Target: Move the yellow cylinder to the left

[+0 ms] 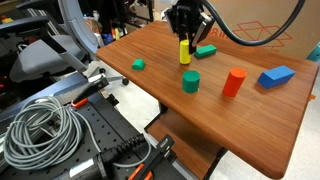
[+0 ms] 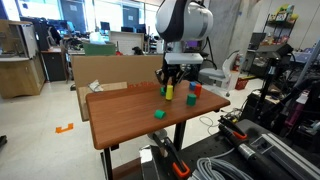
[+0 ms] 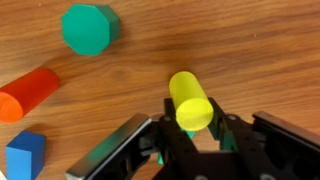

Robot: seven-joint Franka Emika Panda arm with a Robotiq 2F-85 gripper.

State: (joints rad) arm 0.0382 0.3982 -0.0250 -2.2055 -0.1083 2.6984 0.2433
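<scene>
My gripper will set the yellow cylinder free on the bare wood (image 1: 132, 48) behind the small green block.
The yellow cylinder (image 1: 185, 52) stands upright near the far middle of the wooden table (image 1: 200, 110). It also shows in an exterior view (image 2: 169, 92) and in the wrist view (image 3: 190, 100). My gripper (image 1: 185, 38) comes down from above, and its two fingers (image 3: 192, 128) press against the cylinder's sides near the top. I cannot tell whether the base rests on the table or hangs just above it.
A green cylinder (image 1: 190, 82) (image 3: 90, 28), a red cylinder (image 1: 234, 82) (image 3: 28, 92) and a blue block (image 1: 276, 76) (image 3: 25, 155) stand nearby. A flat green block (image 1: 206, 50) lies just behind the yellow one. A small green block (image 1: 138, 65) sits near the table's edge.
</scene>
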